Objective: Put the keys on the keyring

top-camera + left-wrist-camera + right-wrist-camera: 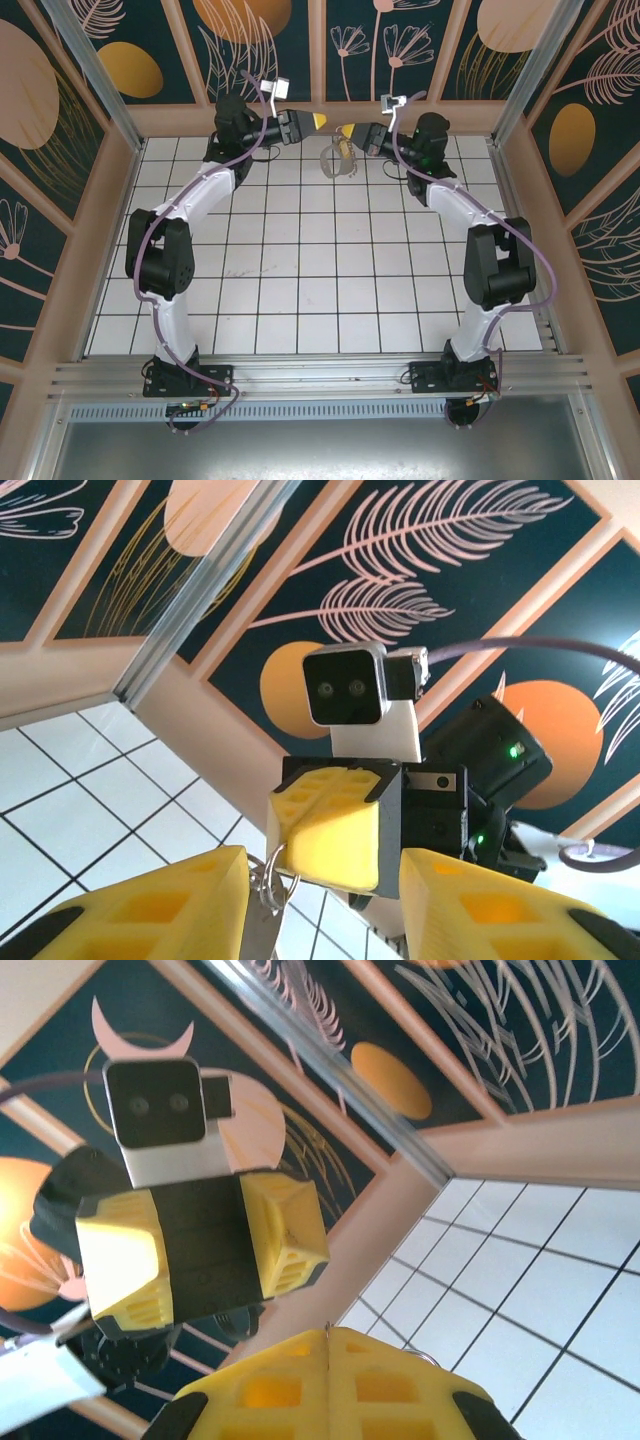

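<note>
I need to take the protruding wire [268,880] with my left gripper, as my right gripper's fingers cover part of the keyring. That will free my right gripper to come from another side.
Both arms are raised at the far end of the table with their grippers tip to tip. My right gripper [350,131] [328,1345] is shut on the keyring, and a sliver of metal shows at the seam between its yellow pads. In the left wrist view the thin wire keyring [268,872] pokes out from the right gripper's shut fingers [330,830], and a flat grey band [262,928] hangs from it. From above, a loop of grey band and chain [338,158] dangles below the two tips. My left gripper [318,122] [322,880] is open, its fingers either side of the right gripper's tip and holding nothing.
The white tiled floor [300,270] lies well below both grippers. The patterned back wall [330,50] stands close behind them. Purple cables [255,140] run along both arms.
</note>
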Robot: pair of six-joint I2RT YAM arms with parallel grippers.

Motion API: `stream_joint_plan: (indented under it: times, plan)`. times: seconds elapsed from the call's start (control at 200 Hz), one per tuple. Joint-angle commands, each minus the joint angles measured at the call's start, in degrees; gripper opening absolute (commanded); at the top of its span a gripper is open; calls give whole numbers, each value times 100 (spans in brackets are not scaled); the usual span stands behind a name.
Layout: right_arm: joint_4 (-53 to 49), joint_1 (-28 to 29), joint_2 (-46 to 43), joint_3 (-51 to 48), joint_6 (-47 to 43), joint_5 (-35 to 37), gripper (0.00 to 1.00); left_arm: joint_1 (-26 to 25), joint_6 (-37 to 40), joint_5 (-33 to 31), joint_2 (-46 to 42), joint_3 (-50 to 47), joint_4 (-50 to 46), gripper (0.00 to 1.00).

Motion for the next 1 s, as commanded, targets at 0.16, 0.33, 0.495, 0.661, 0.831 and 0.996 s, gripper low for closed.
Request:
stream_joint_plan:
  times: [0.16,0.33,0.495,0.661,0.831,0.996]
  plan:
    - [-273,-45,345,553,-270,-767,0,-14,672,414,240,377,-895,43]
    - [-13,-21,404,509,-77,-742,0,-27,640,455,251,273,-810,41]
    - [138,-3,413,495,46,-744,0,-23,514,475,309,183,-633,41]
    - [204,25,395,495,78,-752,0,-22,410,475,390,173,-514,41]
    - [286,55,375,497,122,-752,0,-38,273,484,442,152,-328,40]
    - [353,80,371,517,176,-752,0,-62,188,484,478,140,-223,39]
